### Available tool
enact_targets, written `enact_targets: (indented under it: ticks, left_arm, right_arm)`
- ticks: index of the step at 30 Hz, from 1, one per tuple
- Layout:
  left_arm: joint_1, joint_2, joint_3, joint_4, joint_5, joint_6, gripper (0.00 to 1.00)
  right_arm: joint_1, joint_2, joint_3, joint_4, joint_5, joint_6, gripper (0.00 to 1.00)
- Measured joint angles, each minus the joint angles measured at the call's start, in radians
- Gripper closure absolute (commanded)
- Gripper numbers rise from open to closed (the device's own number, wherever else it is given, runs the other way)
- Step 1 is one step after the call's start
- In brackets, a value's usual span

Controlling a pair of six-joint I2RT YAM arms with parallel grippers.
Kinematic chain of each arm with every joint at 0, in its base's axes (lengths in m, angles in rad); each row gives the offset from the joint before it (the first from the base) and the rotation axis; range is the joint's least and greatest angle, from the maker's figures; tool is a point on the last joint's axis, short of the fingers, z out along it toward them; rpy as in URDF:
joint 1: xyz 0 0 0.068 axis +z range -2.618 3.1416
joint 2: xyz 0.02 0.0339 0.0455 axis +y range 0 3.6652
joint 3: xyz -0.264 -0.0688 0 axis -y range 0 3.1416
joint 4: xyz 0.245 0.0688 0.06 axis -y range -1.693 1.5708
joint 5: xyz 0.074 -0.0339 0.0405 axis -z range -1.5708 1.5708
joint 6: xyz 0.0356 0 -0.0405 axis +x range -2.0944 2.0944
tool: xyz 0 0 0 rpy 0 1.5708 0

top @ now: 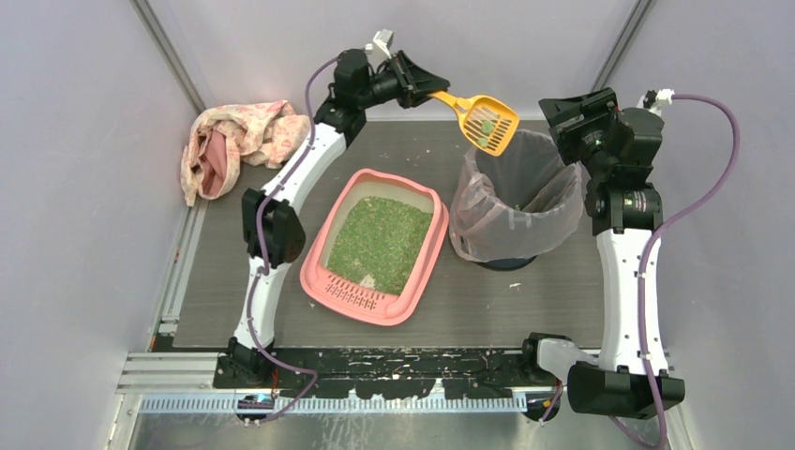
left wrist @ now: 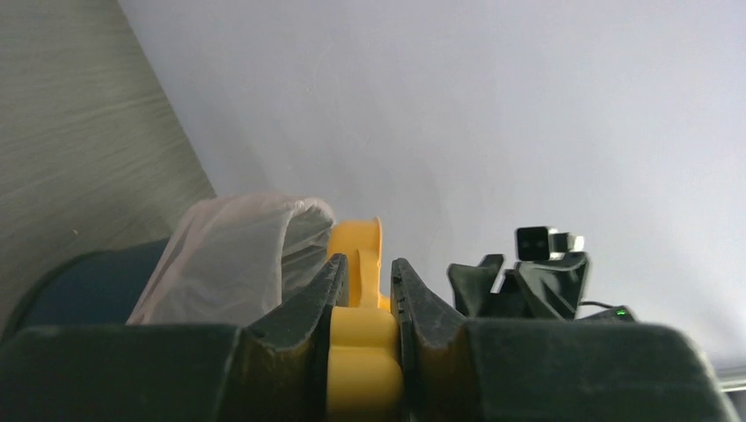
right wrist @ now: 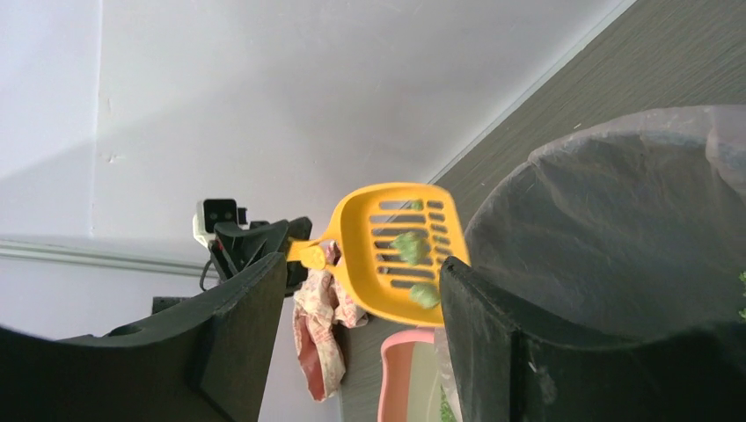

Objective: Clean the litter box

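I will let go of the yellow scoop, now held high over the dark bin's far rim, with my left gripper on the green granules inside the pink litter box (top: pixel 365 241).
The pink litter box (top: pixel 322 249) lies mid-table with green granules (top: pixel 380 242) inside and its slotted lip toward the near edge. My left gripper (top: pixel 427 92) is shut on the handle of a yellow slotted scoop (top: pixel 489 123), held high over the far rim of the dark bin (top: pixel 514 199). In the left wrist view the yellow scoop handle (left wrist: pixel 362 352) is clamped between the fingers. Three green clumps (right wrist: pixel 408 246) rest in the scoop (right wrist: pixel 396 251). My right gripper (top: pixel 568 111) hangs open beside the bin's far right rim, holding nothing.
The bin is lined with a translucent pinkish bag (top: pixel 487 225) and stands right of the litter box. A crumpled pink-and-cream cloth (top: pixel 234 142) lies at the far left corner. Grey walls close in behind and on both sides.
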Motion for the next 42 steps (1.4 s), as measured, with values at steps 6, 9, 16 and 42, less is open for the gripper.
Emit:
enact_targets:
  ticks: [6, 9, 16, 42]
  left_arm:
    - [-0.081, 0.094, 0.175, -0.044, -0.043, 0.169, 1.00]
    - [-0.109, 0.094, 0.137, 0.019, -0.040, 0.276, 1.00]
    - [-0.142, 0.097, 0.131, 0.141, 0.061, 0.464, 1.00]
    - [0.089, -0.048, 0.018, 0.296, -0.029, 0.256, 1.00]
  right_arm:
    - [-0.007, -0.029, 0.033, -0.069, -0.005, -0.029, 0.30]
    - [-0.008, -0.048, 0.038, -0.086, -0.006, -0.053, 0.30]
    - [-0.014, -0.079, 0.034, -0.124, -0.013, -0.085, 0.30]
    - [-0.019, -0.074, -0.025, -0.188, -0.033, -0.124, 0.30]
